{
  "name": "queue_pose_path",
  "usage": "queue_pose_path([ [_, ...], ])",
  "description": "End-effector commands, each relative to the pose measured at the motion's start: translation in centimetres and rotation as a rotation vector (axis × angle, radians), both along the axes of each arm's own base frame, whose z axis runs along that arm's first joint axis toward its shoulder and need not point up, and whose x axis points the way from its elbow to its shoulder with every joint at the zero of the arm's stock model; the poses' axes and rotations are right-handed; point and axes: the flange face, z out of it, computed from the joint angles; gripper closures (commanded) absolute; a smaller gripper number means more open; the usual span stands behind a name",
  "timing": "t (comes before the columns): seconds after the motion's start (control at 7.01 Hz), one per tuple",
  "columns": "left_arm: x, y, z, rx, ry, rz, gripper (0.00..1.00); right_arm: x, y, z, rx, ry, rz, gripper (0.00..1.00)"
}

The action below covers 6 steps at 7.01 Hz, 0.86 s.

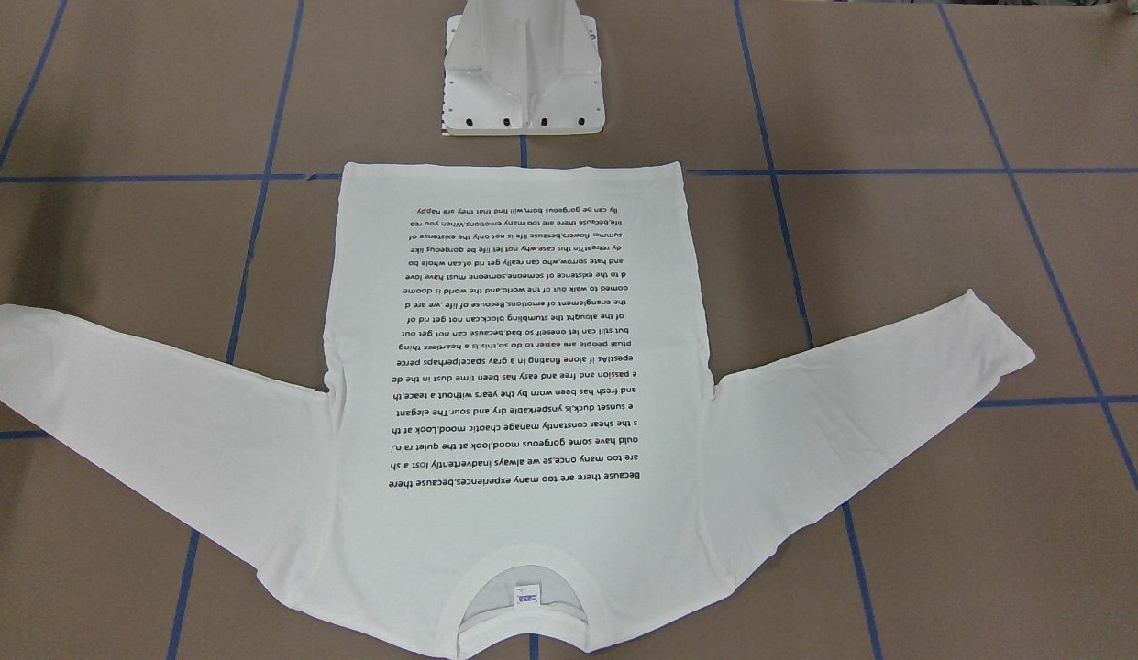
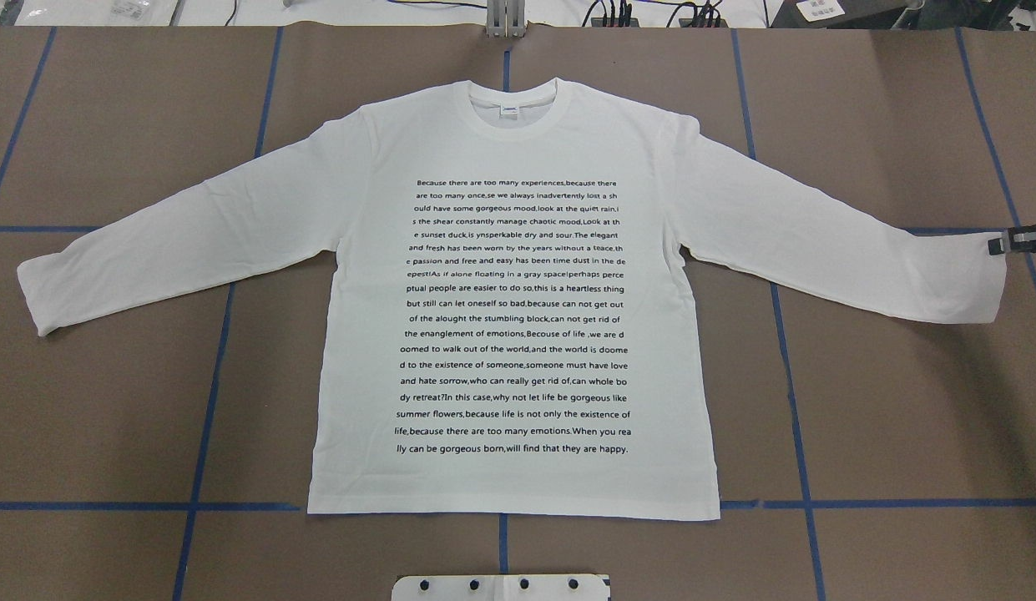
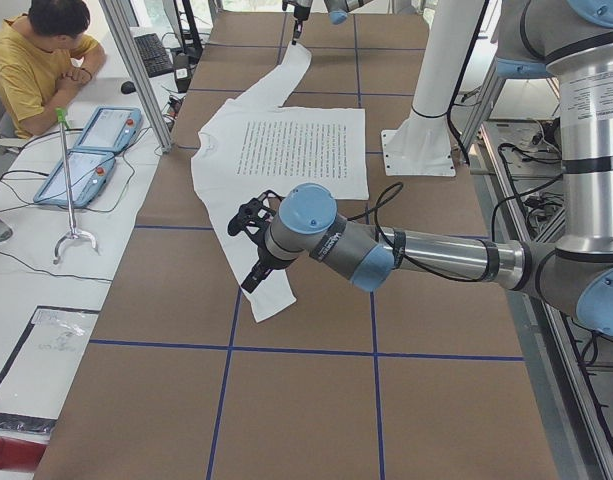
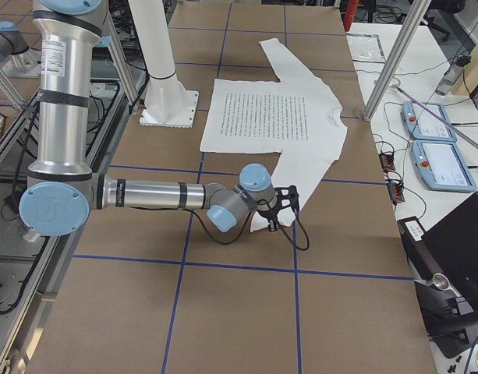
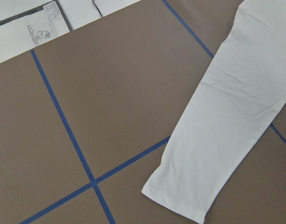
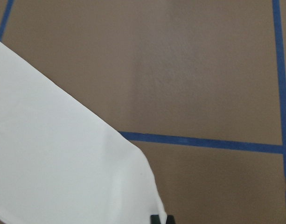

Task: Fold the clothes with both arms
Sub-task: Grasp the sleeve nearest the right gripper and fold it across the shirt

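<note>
I need to release the sleeve cuff from my right gripper on the white shirt's front, beside the opposite sleeve's armpit (image 1: 680,429).
The white long-sleeved T-shirt (image 2: 518,317) lies flat on the table, printed text up, sleeves spread, collar (image 2: 511,104) far from the robot's base. It also shows in the front view (image 1: 523,367). My right gripper (image 2: 1003,244) is low at the right sleeve's cuff (image 2: 977,284); its fingers are closed. The right wrist view shows that cuff (image 6: 63,168) close up. My left gripper (image 3: 249,248) hovers over the left sleeve's cuff (image 5: 198,177); I cannot tell whether it is open or shut.
The white pedestal base (image 1: 523,82) stands at the shirt's hem side. Blue tape lines (image 2: 209,401) cross the brown table cover. An operator (image 3: 41,60) sits at a side desk with tablets (image 3: 86,150). Aluminium posts (image 3: 136,70) stand at the table's far edge.
</note>
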Motion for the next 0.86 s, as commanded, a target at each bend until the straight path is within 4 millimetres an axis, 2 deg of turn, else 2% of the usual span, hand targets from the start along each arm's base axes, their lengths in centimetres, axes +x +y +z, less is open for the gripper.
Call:
queue_pose_path([
  [0.0,0.0,0.0,0.2,-0.004,0.000,0.000,0.00,-0.7,-3.2,-15.5,-0.072,0.034,0.016,1.00],
  [0.14,0.0,0.0,0.1,-0.003,0.000,0.000,0.00,-2.6,-6.3,-23.4,-0.106,0.045,0.011,1.00],
  [0.29,-0.1,0.0,0.1,-0.004,0.001,-0.002,0.00,-6.1,-8.3,-30.9,-0.126,0.078,-0.019,1.00],
  [0.43,-0.1,-0.1,0.2,-0.006,0.001,-0.002,0.00,-9.1,-9.7,-35.9,-0.124,0.088,-0.025,1.00],
  [0.57,-0.1,-0.1,0.2,-0.006,0.001,-0.002,0.00,-13.8,-11.8,-41.4,-0.152,0.049,0.001,1.00],
  [0.71,-0.1,0.0,0.4,-0.010,0.001,-0.002,0.00,-19.2,-12.4,-46.0,-0.131,0.023,0.018,1.00],
])
